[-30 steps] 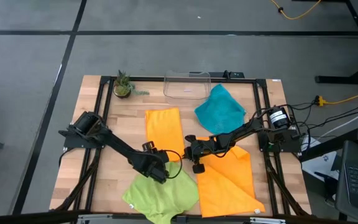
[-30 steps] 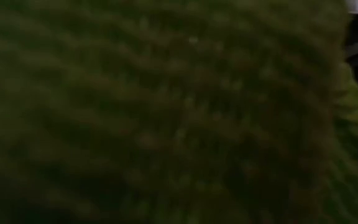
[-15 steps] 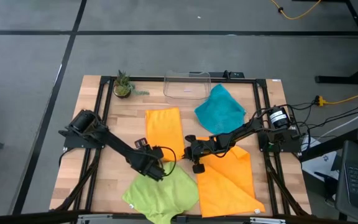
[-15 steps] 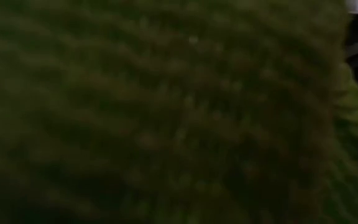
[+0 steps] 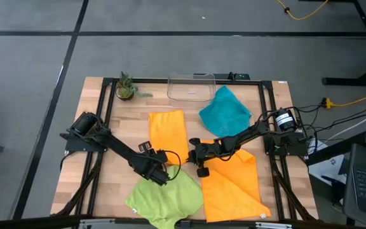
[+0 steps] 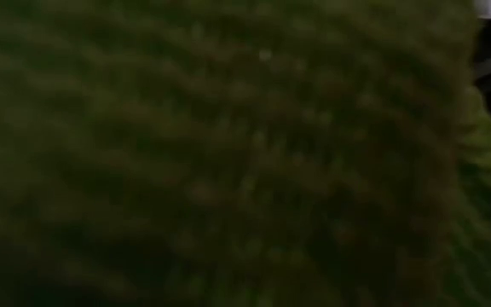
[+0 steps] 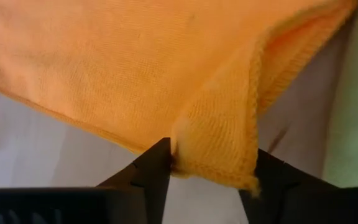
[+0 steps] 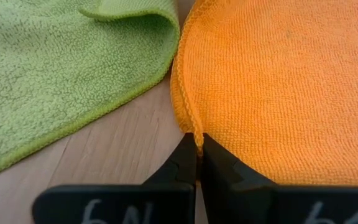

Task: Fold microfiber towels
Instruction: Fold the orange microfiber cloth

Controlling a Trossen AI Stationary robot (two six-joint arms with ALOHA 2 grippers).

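The folded orange towel's near corner will go down on its far corner (image 5: 176,119) facing the teal towel, placed there by my right gripper. The folded orange towel still lies mid-table.
A folded orange towel (image 5: 167,135) lies mid-table. My left gripper (image 5: 160,170) is at its near end, with the towel's corner (image 7: 219,143) between its fingers. A larger orange towel (image 5: 230,184) lies spread at the near right, and my right gripper (image 5: 200,168) is shut at the folded orange towel's near right corner. A lime green towel (image 5: 164,197) lies at the near edge and fills the low view (image 6: 228,153). A teal towel (image 5: 224,111) lies crumpled at the far right. My left gripper has the folded orange towel's near corner (image 7: 229,168) between its two fingers, which have not yet closed on it. The fingers come slanting down from the table's left. The corner stands up off the wood as a small flap, and the remainder of the towel lies flat. My right gripper (image 8: 199,149) pinches the folded orange towel's near right corner (image 8: 193,132) at its fingertips. The fingers slant down from the table's right. The towel lies flat on the table, slack.
A clear plastic bin (image 5: 190,88) stands at the far edge, and a small potted plant (image 5: 126,87) sits at the far left. Bare wood shows to the left of the folded orange towel. The green towel's folded-over corner (image 8: 135,12) lies close to my right gripper.
My left gripper has drawn back a little toward the table's far left, onto the folded orange towel's near end, tipping slightly, and has then kept still. The towels lie as before.
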